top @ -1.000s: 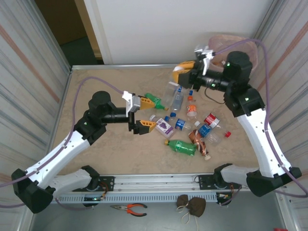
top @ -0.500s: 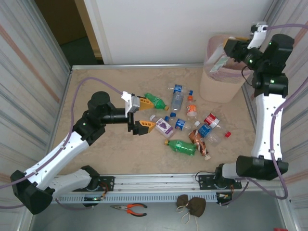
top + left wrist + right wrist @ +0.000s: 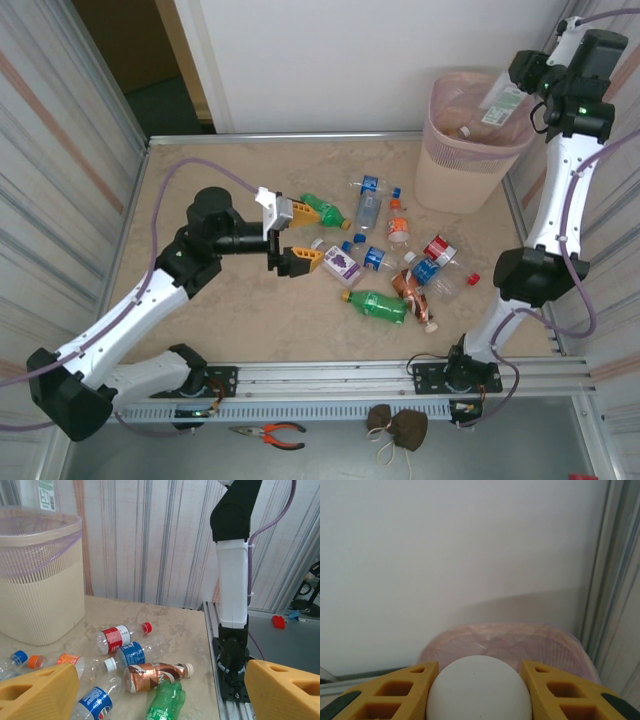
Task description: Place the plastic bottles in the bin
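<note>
The robot's right gripper should release the white labelled bottle inside the pale pink-beige bin [image 3: 478, 140], near the bin's near side.
My right gripper [image 3: 520, 86] is shut on a white labelled bottle [image 3: 500, 104], holding it tilted above the mouth of the pale pink-beige bin [image 3: 462, 160] at the far right. In the right wrist view the bottle's round white cap [image 3: 479, 687] sits between the yellow fingers [image 3: 395, 692], with the bin rim [image 3: 510, 636] beyond it. My left gripper [image 3: 300, 236] hangs open over the table, just left of the scattered plastic bottles: a green one [image 3: 322, 210], a white grape-labelled one [image 3: 341, 264], another green one [image 3: 378, 305] and a brown one [image 3: 155, 675].
More bottles lie between the left gripper and the bin: clear with blue labels [image 3: 368, 205], orange [image 3: 398, 226], red-labelled [image 3: 114, 639]. Capped bottles dot the table. Orange-handled pliers [image 3: 270, 432] lie below the front rail. The right arm's base [image 3: 232, 645] stands at the table's near edge.
The right arm has swung up and to the right, carrying the white bottle from over the table to above the bin. The left arm has stayed put.
</note>
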Available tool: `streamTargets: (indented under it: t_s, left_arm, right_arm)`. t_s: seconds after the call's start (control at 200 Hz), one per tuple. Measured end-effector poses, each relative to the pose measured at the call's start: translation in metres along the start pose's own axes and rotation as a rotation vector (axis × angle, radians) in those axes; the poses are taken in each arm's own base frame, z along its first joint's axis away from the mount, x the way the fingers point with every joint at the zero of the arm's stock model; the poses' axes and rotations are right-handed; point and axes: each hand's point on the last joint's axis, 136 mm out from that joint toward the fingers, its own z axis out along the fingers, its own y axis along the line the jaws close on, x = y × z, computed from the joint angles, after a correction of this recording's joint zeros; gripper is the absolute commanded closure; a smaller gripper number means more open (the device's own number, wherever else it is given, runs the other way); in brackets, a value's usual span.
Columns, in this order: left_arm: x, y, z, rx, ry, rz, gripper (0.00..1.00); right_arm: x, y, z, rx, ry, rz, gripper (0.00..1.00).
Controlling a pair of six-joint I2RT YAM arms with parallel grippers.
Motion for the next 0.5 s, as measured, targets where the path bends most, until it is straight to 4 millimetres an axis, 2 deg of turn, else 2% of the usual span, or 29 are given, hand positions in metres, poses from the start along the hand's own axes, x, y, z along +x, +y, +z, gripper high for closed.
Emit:
streamTargets:
  t_s: [0.256, 0.501]
  left_arm:
    - [0.004, 0.012, -0.002, -0.023, 0.008, -0.016, 0.13]
    - [0.007, 0.017, -0.001, -0.027, 0.013, -0.023, 0.14]
  right_arm:
    - [0.064, -0.034, 0.039, 0.121, 0.207, -0.042, 0.78]
    - [0.128, -0.037, 0.066, 0.162, 0.404, -0.125, 0.75]
